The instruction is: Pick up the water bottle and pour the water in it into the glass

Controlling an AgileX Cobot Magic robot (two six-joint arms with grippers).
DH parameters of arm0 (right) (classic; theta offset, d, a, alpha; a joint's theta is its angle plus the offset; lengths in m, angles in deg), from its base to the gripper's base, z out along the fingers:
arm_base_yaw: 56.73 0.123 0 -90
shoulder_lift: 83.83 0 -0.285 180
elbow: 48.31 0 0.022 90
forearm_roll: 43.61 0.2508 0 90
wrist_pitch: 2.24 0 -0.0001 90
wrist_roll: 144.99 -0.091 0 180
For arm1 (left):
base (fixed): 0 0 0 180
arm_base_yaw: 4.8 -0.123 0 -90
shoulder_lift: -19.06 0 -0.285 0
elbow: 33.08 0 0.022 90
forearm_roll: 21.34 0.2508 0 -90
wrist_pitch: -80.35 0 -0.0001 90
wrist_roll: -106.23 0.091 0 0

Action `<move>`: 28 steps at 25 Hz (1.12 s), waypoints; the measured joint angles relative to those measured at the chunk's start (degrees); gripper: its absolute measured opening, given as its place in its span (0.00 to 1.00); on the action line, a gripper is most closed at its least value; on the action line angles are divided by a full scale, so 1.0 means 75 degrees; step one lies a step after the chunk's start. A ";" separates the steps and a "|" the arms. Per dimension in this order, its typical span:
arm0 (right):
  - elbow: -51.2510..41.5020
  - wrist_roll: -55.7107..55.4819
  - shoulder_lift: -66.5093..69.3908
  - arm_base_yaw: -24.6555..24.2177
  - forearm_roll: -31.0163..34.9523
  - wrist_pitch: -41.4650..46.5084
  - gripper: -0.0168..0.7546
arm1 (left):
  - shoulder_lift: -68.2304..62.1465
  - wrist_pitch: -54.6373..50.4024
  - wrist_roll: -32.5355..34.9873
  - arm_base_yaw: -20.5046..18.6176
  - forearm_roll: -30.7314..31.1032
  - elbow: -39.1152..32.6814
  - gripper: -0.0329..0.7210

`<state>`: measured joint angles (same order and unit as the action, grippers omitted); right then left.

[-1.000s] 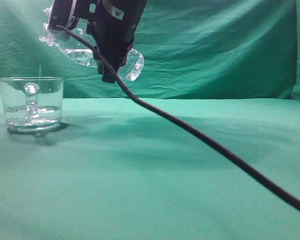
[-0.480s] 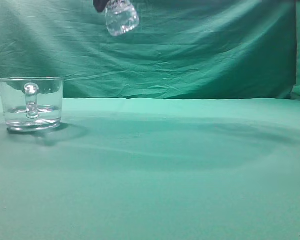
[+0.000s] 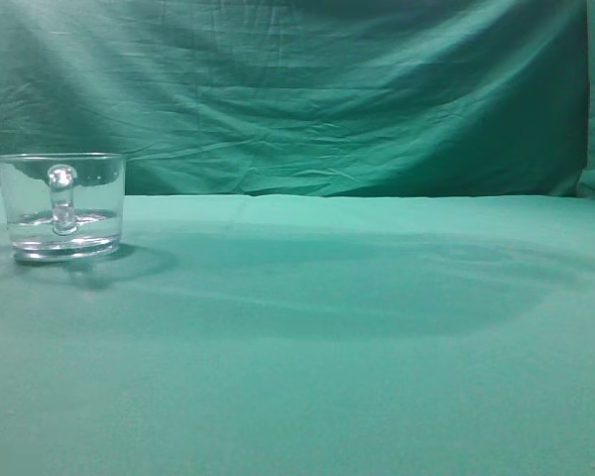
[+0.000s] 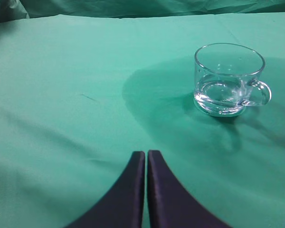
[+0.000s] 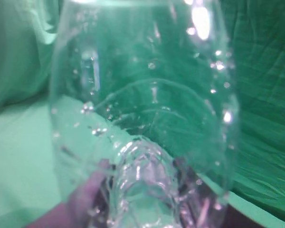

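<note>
The robot's right gripper will release the water bottle on the green cloth, at the shadow's end (image 3: 471,251) away from the glass.
The glass (image 3: 61,205), a short clear mug with a rounded handle, stands on the green cloth at the far left of the exterior view with some water (image 3: 64,220) in its bottom. It also shows in the left wrist view (image 4: 229,79), ahead and to the right of my left gripper (image 4: 146,154), which is shut and empty above the cloth. The water bottle (image 5: 142,109) fills the right wrist view, droplets on its clear wall. My right gripper (image 5: 142,190) is shut on it, the fingers dim behind the plastic. Neither arm nor the bottle shows in the exterior view.
The table (image 3: 357,347) is covered in green cloth, and a green cloth backdrop (image 3: 327,89) hangs behind it. A broad shadow lies across the middle of the cloth in the exterior view.
The right arm with the tilted bottle was above the glass one second ago. It rose, showing only the bottle's base at the top edge, and is now out of the exterior view.
</note>
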<state>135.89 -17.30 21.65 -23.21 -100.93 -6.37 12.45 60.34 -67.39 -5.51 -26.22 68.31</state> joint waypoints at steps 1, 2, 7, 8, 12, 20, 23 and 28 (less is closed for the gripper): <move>-0.0312 -0.0016 -0.0187 -0.0209 -0.0017 -0.0302 0.41 | 0.0000 0.0000 0.0000 0.0000 0.0000 0.0000 0.04; -0.0567 -0.0031 -0.0327 -0.0427 -0.0048 -0.0594 0.41 | 0.0000 0.0000 0.0000 0.0000 0.0000 0.0000 0.04; -0.1946 -0.0048 -0.0814 -0.1511 -0.0161 -0.1941 0.41 | 0.0000 0.0000 0.0000 0.0000 0.0000 0.0000 0.04; -0.2196 -0.0048 -0.0837 -0.1750 -0.0193 -0.2202 0.41 | 0.0000 0.0000 0.0000 0.0000 0.0000 0.0000 0.04; -0.3144 0.0311 -0.0885 -0.2620 -0.0245 -0.3281 0.41 | 0.0000 0.0000 0.0000 0.0000 0.0000 0.0000 0.04; -0.5017 0.2624 -0.0865 -0.3543 0.1041 -0.4829 0.41 | 0.0000 0.0000 0.0000 0.0000 0.0000 0.0000 0.04; -0.5443 0.3177 -0.0559 -0.3657 0.1502 -0.5155 0.41 | 0.0000 0.0000 0.0000 0.0000 0.0000 0.0000 0.04; -0.5646 0.3510 0.0279 -0.3658 0.1667 -0.5511 0.41 | 0.0000 0.0000 0.0000 0.0000 0.0000 0.0000 0.04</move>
<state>93.55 9.03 23.74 -50.64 -88.42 -47.71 12.45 60.34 -67.39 -5.51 -26.22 68.31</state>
